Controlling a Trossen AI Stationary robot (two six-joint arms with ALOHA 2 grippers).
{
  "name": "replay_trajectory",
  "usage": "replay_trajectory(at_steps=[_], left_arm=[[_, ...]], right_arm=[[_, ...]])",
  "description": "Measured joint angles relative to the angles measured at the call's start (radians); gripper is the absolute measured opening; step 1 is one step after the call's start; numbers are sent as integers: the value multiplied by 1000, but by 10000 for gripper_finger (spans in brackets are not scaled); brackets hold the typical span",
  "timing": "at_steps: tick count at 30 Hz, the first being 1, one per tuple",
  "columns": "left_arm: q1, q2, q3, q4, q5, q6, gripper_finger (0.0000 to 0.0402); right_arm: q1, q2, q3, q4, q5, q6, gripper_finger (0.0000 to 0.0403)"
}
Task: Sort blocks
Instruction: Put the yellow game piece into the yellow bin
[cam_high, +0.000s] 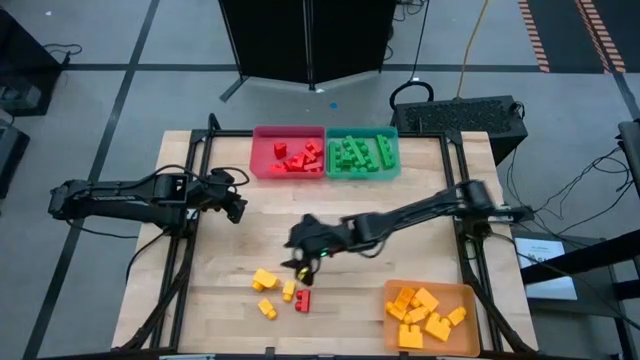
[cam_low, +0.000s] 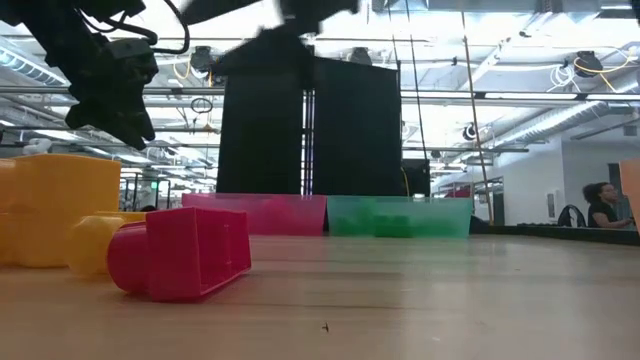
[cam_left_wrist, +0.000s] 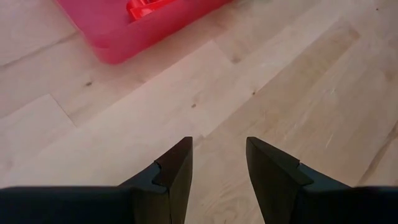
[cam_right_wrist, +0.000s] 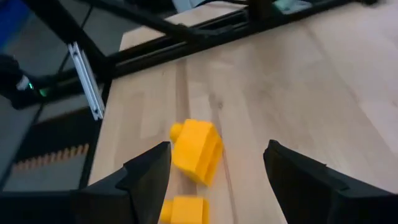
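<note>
The loose yellow block nearest the red tray is next for my right gripper, which should go to it and close on that block's body (cam_high: 263, 279) (cam_right_wrist: 198, 153).
Loose blocks lie near the table's front: yellow ones (cam_high: 263, 280), (cam_high: 267, 308), (cam_high: 289, 290) and a red one (cam_high: 302, 300), which lies on its side in the low view (cam_low: 180, 252). My right gripper (cam_high: 294, 260) hovers open just behind them. In its wrist view (cam_right_wrist: 214, 165) a yellow block (cam_right_wrist: 198, 151) lies on the wood ahead of the fingers, and nothing is between them. My left gripper (cam_high: 238, 207) waits at the left, below the red tray. Its fingers (cam_left_wrist: 217, 162) stand apart over bare wood.
At the far edge stand a red tray (cam_high: 262, 150) with red blocks and a green tray (cam_high: 392, 152) with green blocks. An orange tray (cam_high: 468, 300) with yellow blocks sits at the front right. Bare wood lies in the middle of the table.
</note>
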Motion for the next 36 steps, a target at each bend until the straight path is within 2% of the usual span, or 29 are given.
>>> replay_trajectory(at_steps=[4, 9, 14, 20, 27, 30, 33, 36], left_arm=[[0, 0, 0, -4, 2, 0, 153], [0, 0, 0, -30, 7, -1, 153], [0, 0, 0, -45, 18, -1, 153], [0, 0, 0, -48, 39, -3, 153], [0, 0, 0, -48, 39, -4, 153], [0, 0, 0, -48, 36, -23, 153], [0, 0, 0, -48, 32, -27, 153], [0, 0, 0, -48, 32, -27, 153]], right_arm=[[16, 182, 221, -81, -1, -95, 251], [16, 352, 482, -222, -1, -118, 251], [25, 465, 643, -293, 15, -95, 251], [37, 549, 667, -319, 32, 37, 251], [38, 614, 667, -343, 38, 104, 251], [31, 615, 666, -372, 140, 121, 245], [16, 612, 668, -361, 195, 115, 213], [2, 614, 667, -358, 190, 103, 156]])
